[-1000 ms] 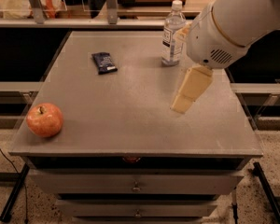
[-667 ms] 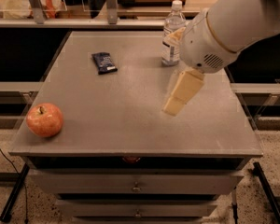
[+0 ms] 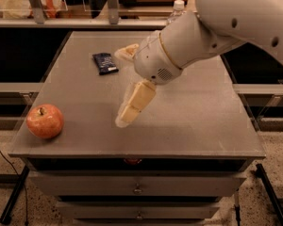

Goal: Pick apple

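Next, my gripper should go to the red-orange apple and close on the apple's side (image 3: 57, 122) facing the middle of the grey table.
The apple (image 3: 45, 121) is red-orange with yellowish patches and a short dark stem. It sits upright near the front left corner of the grey table (image 3: 193, 126). My gripper (image 3: 120, 88) hangs from the white arm over the middle of the table, to the right of the apple and well apart from it. Its cream fingers (image 3: 134, 102) are spread apart and hold nothing; one points down toward the tabletop, the other lies further back.
A dark snack packet (image 3: 105, 62) lies on the table behind the gripper. A clear water bottle (image 3: 178, 8) stands at the back, partly hidden by my arm. Drawers sit under the tabletop. The apple is close to the table's left and front edges.
My arm and gripper have moved left and toward the front, closer to the apple. The apple and the packet have not moved.
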You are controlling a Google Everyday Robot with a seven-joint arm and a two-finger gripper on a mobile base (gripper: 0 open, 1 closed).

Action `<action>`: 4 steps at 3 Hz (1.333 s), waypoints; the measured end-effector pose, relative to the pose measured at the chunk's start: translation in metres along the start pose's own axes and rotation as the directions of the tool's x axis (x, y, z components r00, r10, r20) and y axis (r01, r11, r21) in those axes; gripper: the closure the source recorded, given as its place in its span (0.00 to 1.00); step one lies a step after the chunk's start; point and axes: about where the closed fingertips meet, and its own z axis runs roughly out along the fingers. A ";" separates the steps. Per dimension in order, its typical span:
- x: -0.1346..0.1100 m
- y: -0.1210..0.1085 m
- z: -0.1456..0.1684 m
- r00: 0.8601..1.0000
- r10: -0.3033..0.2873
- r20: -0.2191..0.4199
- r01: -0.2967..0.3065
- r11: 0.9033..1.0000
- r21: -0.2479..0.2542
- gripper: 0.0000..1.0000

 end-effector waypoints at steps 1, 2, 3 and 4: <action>-0.024 0.002 0.037 0.997 -0.028 0.076 0.032 0.998 -0.059 0.00; -0.037 0.007 0.070 0.992 -0.030 0.122 0.044 0.992 -0.114 0.00; -0.045 0.015 0.109 0.988 -0.028 0.153 0.056 0.981 -0.183 0.00; -0.048 0.021 0.133 0.985 -0.023 0.169 0.062 0.971 -0.229 0.00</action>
